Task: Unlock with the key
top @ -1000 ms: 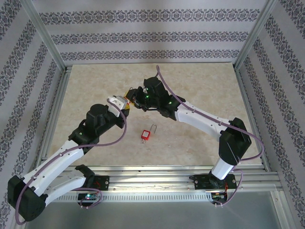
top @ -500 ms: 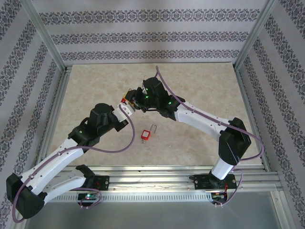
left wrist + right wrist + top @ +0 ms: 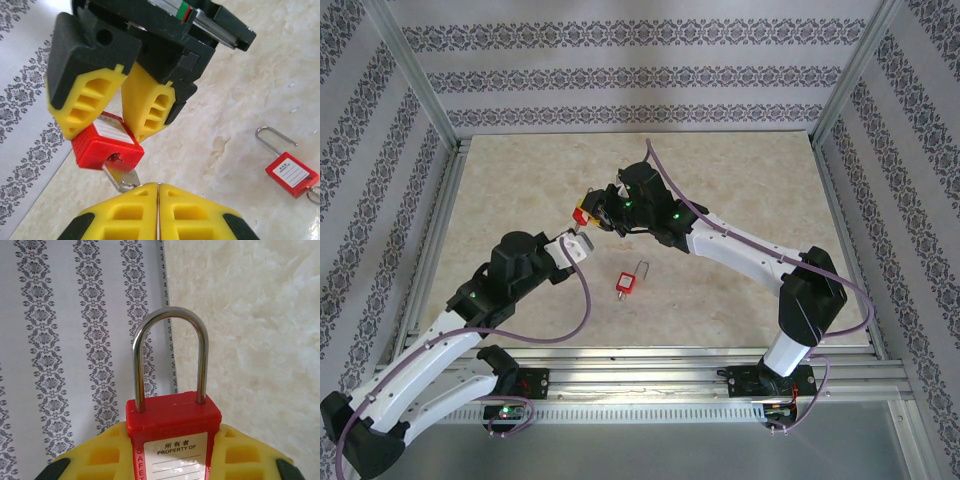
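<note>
The left gripper holds the key by its outer end, crooked to the padlock, so the robot should open it, roll back and grip the key near the keyhole (image 3: 116,169).
My right gripper (image 3: 592,213) is shut on a red padlock (image 3: 581,214) and holds it above the table. In the right wrist view the padlock (image 3: 172,422) sits between the yellow fingers (image 3: 100,457), and its steel shackle (image 3: 170,315) stands with both legs in the body. My left gripper (image 3: 158,185) is shut beside a small silver key (image 3: 121,176). The key's blade is in the keyhole in the bottom of the red padlock (image 3: 106,141). In the top view the left gripper (image 3: 582,244) is just below the padlock.
A second red padlock (image 3: 626,284) lies flat on the marble tabletop (image 3: 740,190) near the middle, its shackle pointing away; it is at the right in the left wrist view (image 3: 291,172). Patterned walls and an aluminium frame (image 3: 420,80) enclose the table.
The left arm has drawn back toward the near left and its gripper has stayed close to the padlock. The right arm and padlock have stayed still.
</note>
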Robot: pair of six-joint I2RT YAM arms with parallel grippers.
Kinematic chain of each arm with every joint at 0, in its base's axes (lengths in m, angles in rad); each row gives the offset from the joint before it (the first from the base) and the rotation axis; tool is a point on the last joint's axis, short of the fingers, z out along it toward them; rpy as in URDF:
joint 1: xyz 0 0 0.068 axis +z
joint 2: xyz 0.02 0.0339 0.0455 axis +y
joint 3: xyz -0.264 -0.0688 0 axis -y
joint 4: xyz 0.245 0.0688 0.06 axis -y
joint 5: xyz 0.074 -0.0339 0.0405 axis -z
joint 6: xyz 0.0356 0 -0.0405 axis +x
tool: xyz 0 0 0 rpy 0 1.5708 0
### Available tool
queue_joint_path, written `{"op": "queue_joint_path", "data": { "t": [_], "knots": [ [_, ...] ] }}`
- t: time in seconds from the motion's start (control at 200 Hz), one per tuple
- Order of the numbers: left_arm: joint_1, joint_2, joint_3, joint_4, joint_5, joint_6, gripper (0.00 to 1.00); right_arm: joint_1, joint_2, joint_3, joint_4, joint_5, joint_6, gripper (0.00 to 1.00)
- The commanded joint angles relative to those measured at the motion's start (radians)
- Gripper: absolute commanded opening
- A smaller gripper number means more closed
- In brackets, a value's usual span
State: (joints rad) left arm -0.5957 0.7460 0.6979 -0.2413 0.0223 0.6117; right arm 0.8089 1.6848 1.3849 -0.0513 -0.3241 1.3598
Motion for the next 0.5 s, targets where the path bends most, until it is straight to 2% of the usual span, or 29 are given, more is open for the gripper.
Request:
{"op": "queue_joint_path", "data": {
  "t": [0.0, 0.065, 0.14, 0.265, 0.41, 0.495],
  "knots": [
    [-0.006, -0.049, -0.030, -0.003, 0.000, -0.058, 0.14, -0.001, -0.007, -0.008, 0.039, -0.013, 0.006, 0.00],
    [-0.006, -0.076, -0.045, 0.008, -0.004, -0.090, 0.32, -0.002, -0.007, -0.009, 0.039, -0.013, 0.005, 0.00],
    [-0.006, -0.102, -0.049, 0.011, -0.018, -0.132, 0.46, -0.003, -0.008, -0.008, 0.038, -0.013, 0.005, 0.00],
    [-0.004, -0.140, -0.040, 0.009, -0.057, -0.272, 0.75, -0.005, -0.011, -0.008, 0.039, -0.012, 0.001, 0.00],
    [0.002, -0.131, 0.005, -0.033, -0.116, -0.550, 0.78, -0.005, -0.011, -0.007, 0.039, -0.012, -0.006, 0.00],
    [0.026, -0.113, 0.003, -0.030, -0.038, -0.740, 0.78, -0.006, -0.011, -0.005, 0.040, -0.013, -0.006, 0.00]
  ]
}}
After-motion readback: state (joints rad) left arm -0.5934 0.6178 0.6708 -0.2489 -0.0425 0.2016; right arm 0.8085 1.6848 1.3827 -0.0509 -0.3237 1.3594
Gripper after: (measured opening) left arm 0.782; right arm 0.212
